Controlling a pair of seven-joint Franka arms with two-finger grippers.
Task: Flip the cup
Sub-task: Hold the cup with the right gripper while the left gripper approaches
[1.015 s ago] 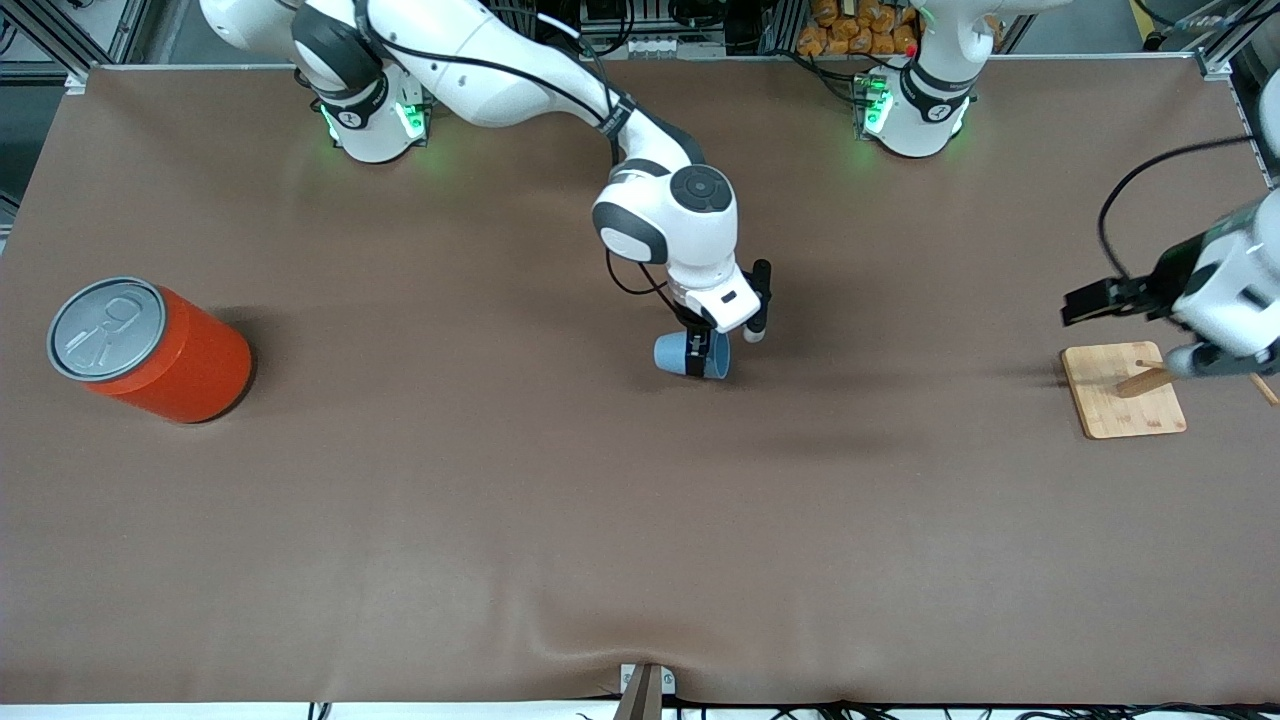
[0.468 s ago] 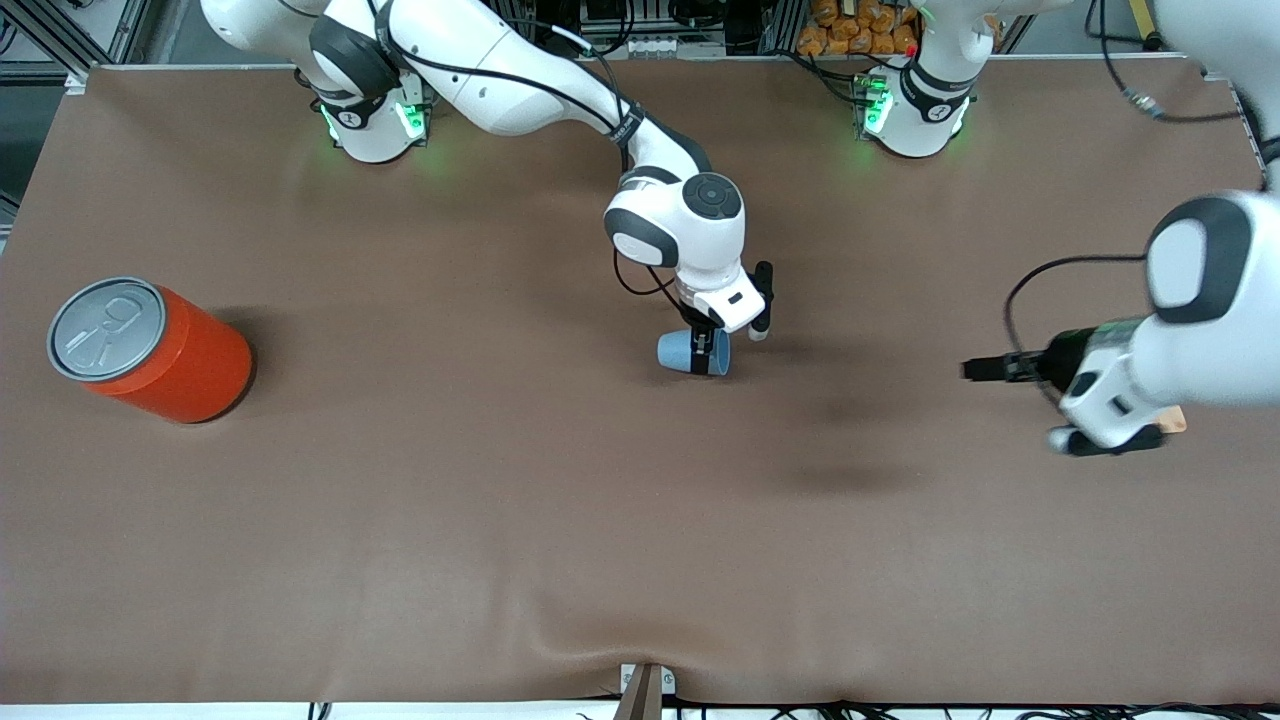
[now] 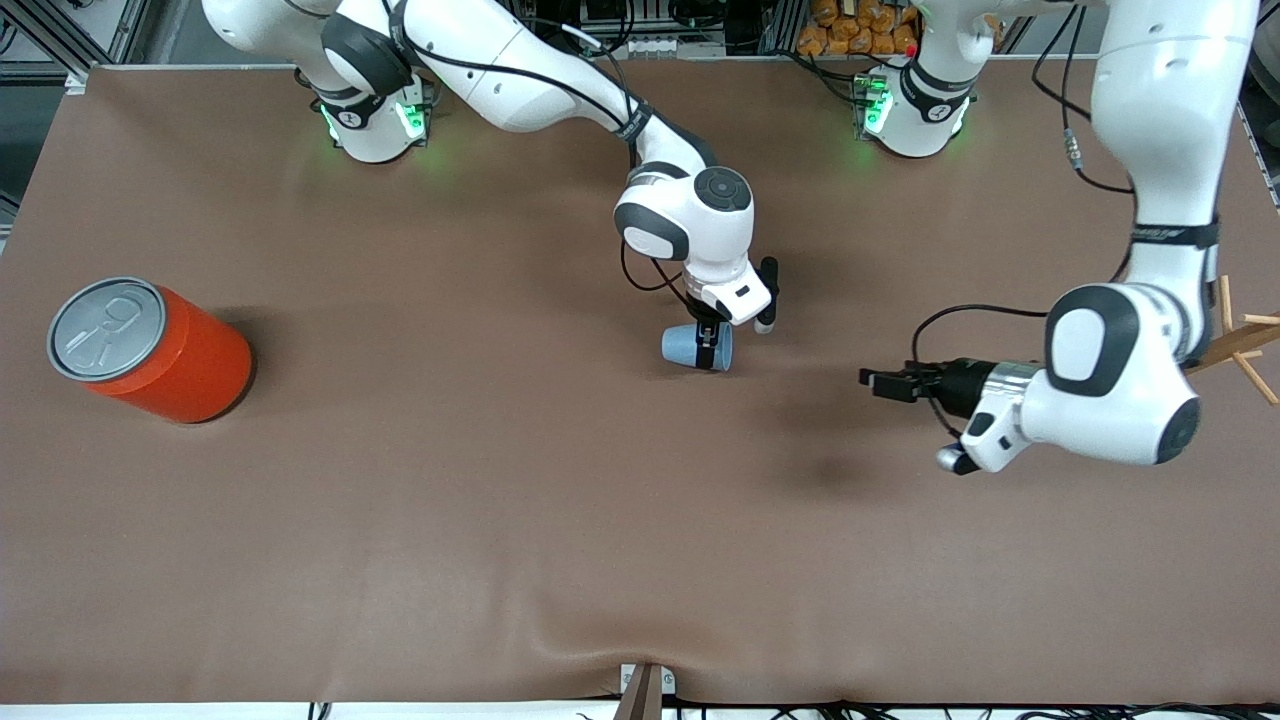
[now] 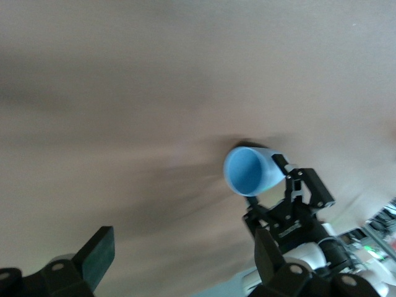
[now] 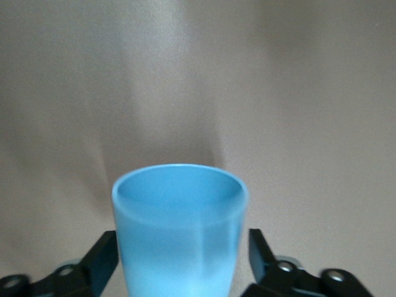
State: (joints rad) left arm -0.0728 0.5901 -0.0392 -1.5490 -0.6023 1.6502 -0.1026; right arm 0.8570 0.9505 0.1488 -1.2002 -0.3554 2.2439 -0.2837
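Note:
I should next move my left gripper to the light-blue cup's rim (image 3: 726, 355) (image 4: 258, 190) and close it there, with one finger inside the cup.
The light-blue cup (image 3: 685, 346) lies tilted on its side near the middle of the brown table, its mouth toward the left arm's end. My right gripper (image 3: 711, 346) comes down from above and is shut on the cup, one finger on each side of its wall. In the right wrist view the cup (image 5: 180, 229) fills the gap between the fingers (image 5: 102, 257). My left gripper (image 3: 878, 381) is open and empty, well above the table, pointing at the cup from the left arm's end. The left wrist view shows the cup's mouth (image 4: 246, 171) and my open left gripper (image 4: 182, 260).
A large orange can (image 3: 150, 350) with a grey pull-tab lid stands toward the right arm's end. A wooden peg stand (image 3: 1240, 340) shows at the left arm's end, partly hidden by the left arm. The brown table cloth (image 3: 500, 520) is bare nearer the camera.
The left arm has swung from over the wooden stand toward the table's middle, its gripper now pointing at the cup. The right gripper and the cup have shifted slightly toward the bases.

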